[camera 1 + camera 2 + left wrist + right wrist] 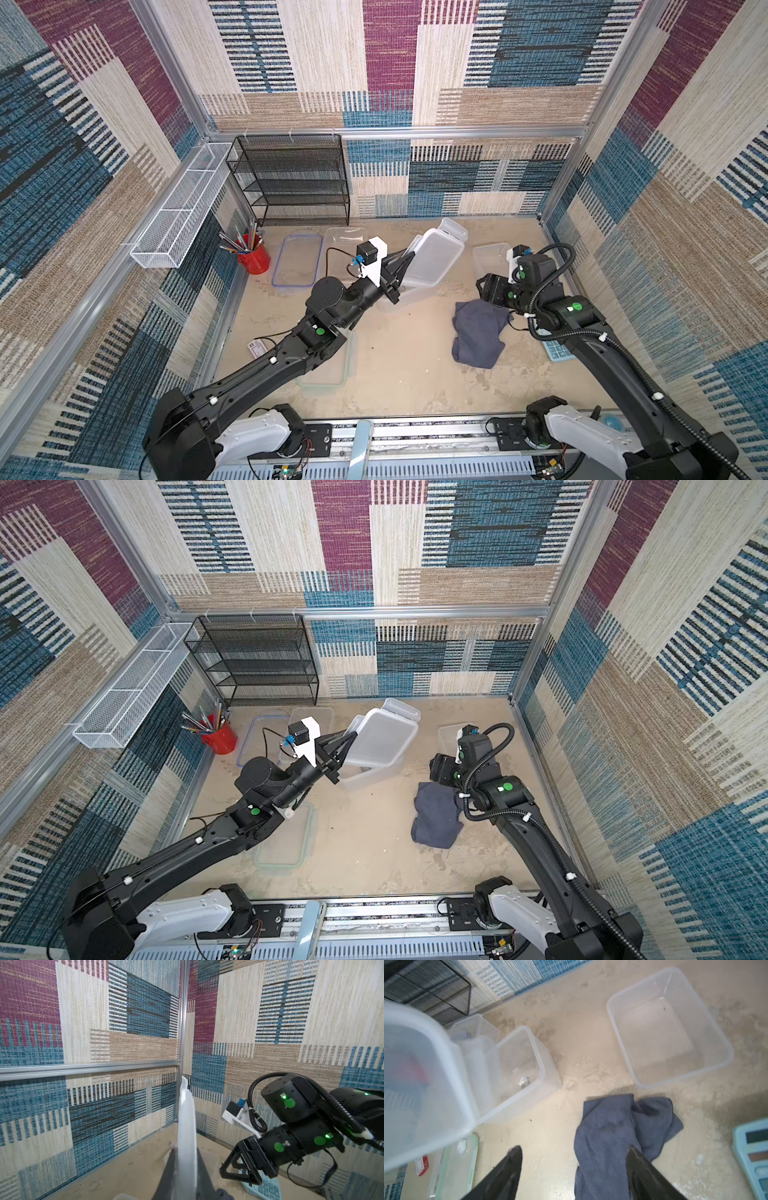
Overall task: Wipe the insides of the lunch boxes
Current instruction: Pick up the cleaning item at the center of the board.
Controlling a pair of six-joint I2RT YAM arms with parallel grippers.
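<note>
The frosted white lid, now tilted above a deep lunch box, will be released by my left gripper on the table [400, 361] between the green-rimmed lid and the grey-blue cloth.
My left gripper [404, 261] [186, 1150] is shut on the edge of a frosted white lid [434, 257] [380, 735] with an end flap. It holds the lid tilted above a deep lunch box [409, 296] [517, 1059]. A clear lunch box [345, 235] [475, 1024] stands behind it, and another lunch box [488, 257] [668, 1028] stands at the right. My right gripper [483, 289] [575, 1151] is open and hovers over the far edge of the crumpled grey-blue cloth [478, 332] [612, 1126], which lies on the table. Nothing is between its fingers.
A blue-rimmed lid [297, 259] lies at the back left, and a green-rimmed lid [328, 378] lies under the left arm. A red cup of pencils [253, 257], a black mesh shelf [291, 183] and a white wire basket [183, 208] stand at the left. A light blue calculator [753, 1157] lies beside the right arm.
</note>
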